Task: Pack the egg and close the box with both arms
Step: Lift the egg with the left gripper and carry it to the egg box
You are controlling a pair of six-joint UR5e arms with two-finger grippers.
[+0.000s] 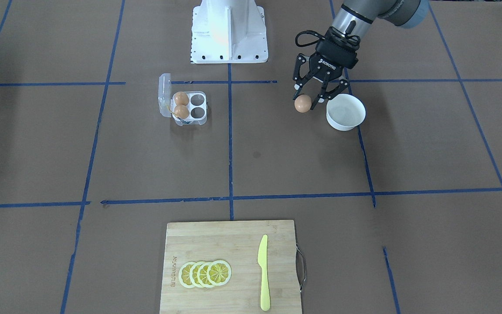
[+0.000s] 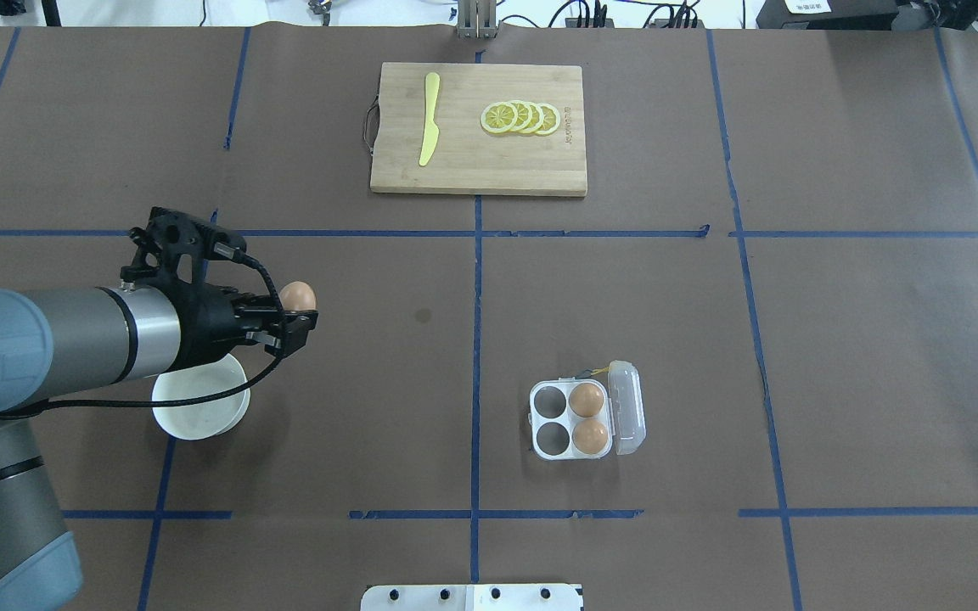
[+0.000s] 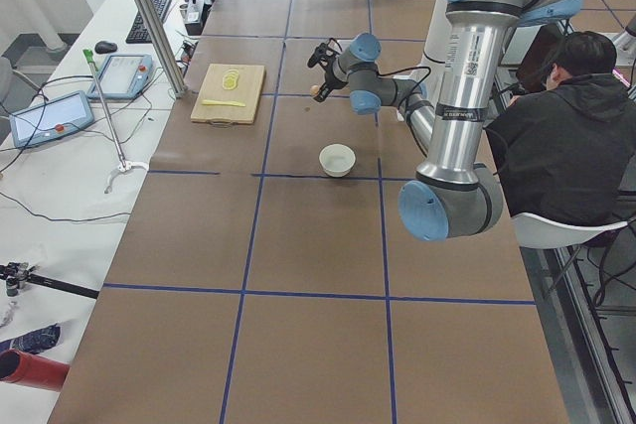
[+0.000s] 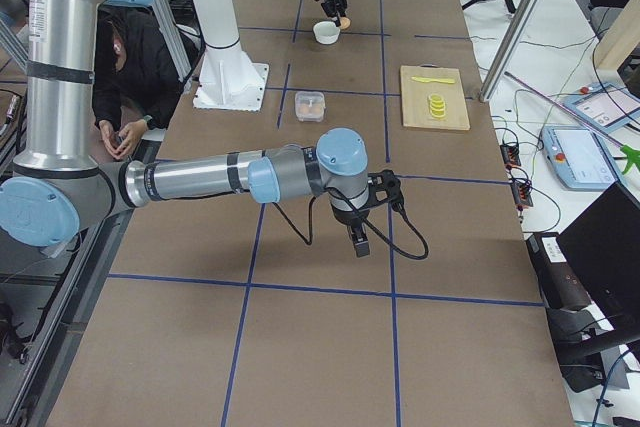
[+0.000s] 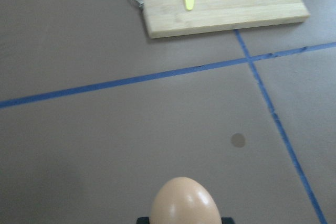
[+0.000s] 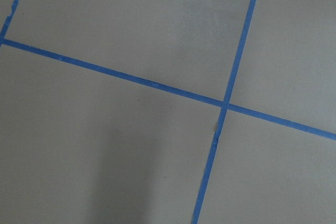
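The brown egg, held just beside the white bowl now, will be let go by my left gripper in the clear box's empty cup closer to the cutting board [image 1: 197, 110].
My left gripper [image 1: 306, 102] is shut on a brown egg [image 1: 303, 103] and holds it above the table, just beside the white bowl. The same egg [image 5: 185, 203] fills the bottom of the left wrist view and shows from overhead, the egg [image 2: 297, 296] sitting in the left gripper [image 2: 299, 309]. The clear box [image 2: 540, 416] lies right of centre with its lid [image 2: 630, 407] hinged open. Two eggs [image 2: 587, 399] sit in the cups nearest the lid; the other two cups are empty. My right gripper [image 4: 358, 238] hangs over bare table far from the box; I cannot tell its state.
A white bowl [image 2: 200, 407] stands under my left forearm. At the far edge lies a wooden cutting board [image 2: 479, 161] with lemon slices [image 2: 520, 118] and a yellow knife [image 2: 429, 129]. The white robot base [image 1: 228, 32] stands at the near edge. A person [image 3: 566, 151] sits by it.
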